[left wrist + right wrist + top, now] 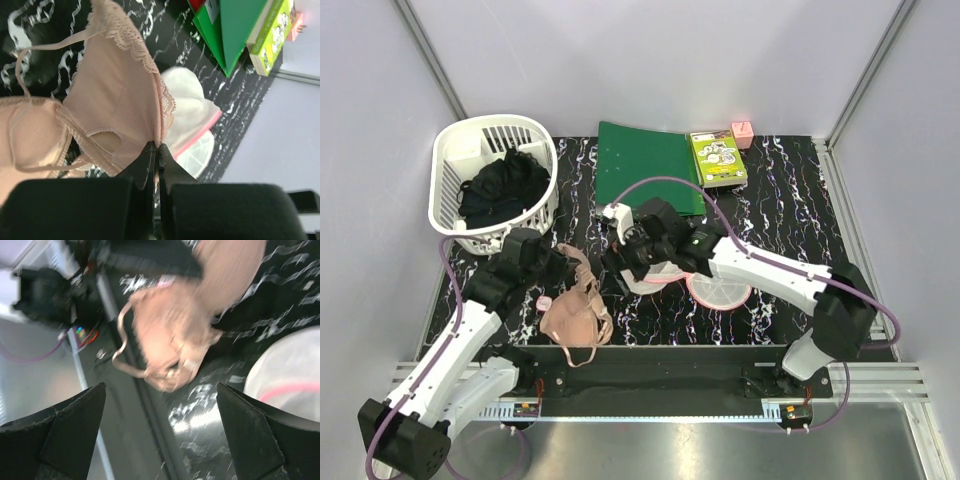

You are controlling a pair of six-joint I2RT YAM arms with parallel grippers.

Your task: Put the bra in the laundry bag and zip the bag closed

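My right gripper needs to take the lifted cup (584, 272), as one cup is slack at the front rail, so that my left gripper can grasp the bra next to its tag.
The peach bra (575, 312) lies at the table's front, one cup lifted. My left gripper (560, 268) is shut on that cup's lace edge; in the left wrist view the bra (115, 100) hangs from the pinched fingertips of the left gripper (157, 146). The white mesh laundry bag (720, 292) with pink trim lies to the right, partly under my right arm, and shows beyond the bra (187, 120). My right gripper (625, 262) hovers open between bra and bag. In the blurred right wrist view the right gripper (160, 395) holds nothing, with the bra (175, 330) ahead and the bag (290, 375) at the right.
A white slotted basket (448, 170) holding black clothes (505, 190) stands at the back left. A green folder (650, 165), a green book (718, 158) and a small pink box (742, 133) lie along the back. The metal front rail (660, 372) runs just below the bra.
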